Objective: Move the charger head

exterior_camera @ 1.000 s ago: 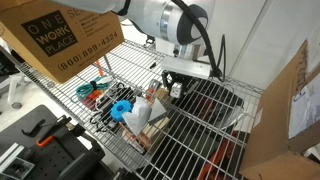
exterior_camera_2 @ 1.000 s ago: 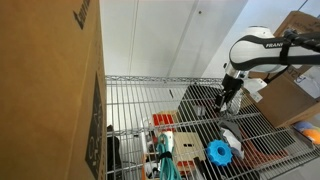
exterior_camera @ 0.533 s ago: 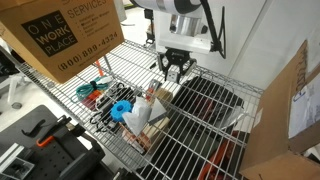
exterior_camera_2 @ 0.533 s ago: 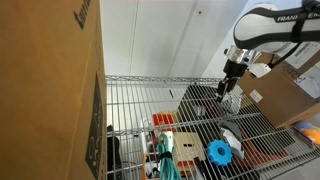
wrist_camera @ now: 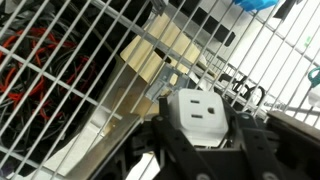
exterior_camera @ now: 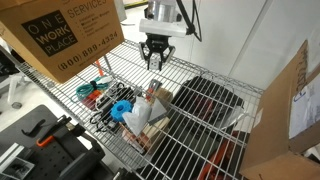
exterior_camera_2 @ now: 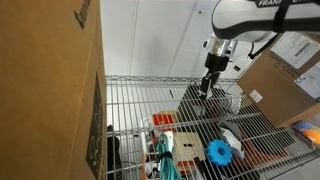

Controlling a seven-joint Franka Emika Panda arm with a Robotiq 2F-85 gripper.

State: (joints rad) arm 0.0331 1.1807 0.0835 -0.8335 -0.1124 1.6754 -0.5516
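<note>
Next, my gripper sets the charger head down on the wire shelf (exterior_camera: 147, 92) next to the tan cardboard packet, behind the blue piece.
The charger head (wrist_camera: 197, 113) is a small white blocky plug adapter with socket slots on its face. My gripper (wrist_camera: 198, 128) is shut on it, black fingers on both sides. In both exterior views the gripper (exterior_camera: 156, 62) (exterior_camera_2: 208, 84) hangs well above the wire shelf, over its back part, and a small white piece (exterior_camera: 155, 63) shows between the fingers. The arm reaches down from above.
On the wire shelf (exterior_camera: 190, 140) lies a bright blue plastic piece (exterior_camera: 121, 108), and under the shelf lie a tan cardboard packet (exterior_camera: 148, 115), orange tools (exterior_camera: 92, 93) and cables. Cardboard boxes (exterior_camera: 60, 35) (exterior_camera_2: 285, 75) stand at the sides. Red cables (wrist_camera: 35, 60) lie under the shelf.
The gripper has risen from the shelf and moved sideways to the left, with the charger head in it.
</note>
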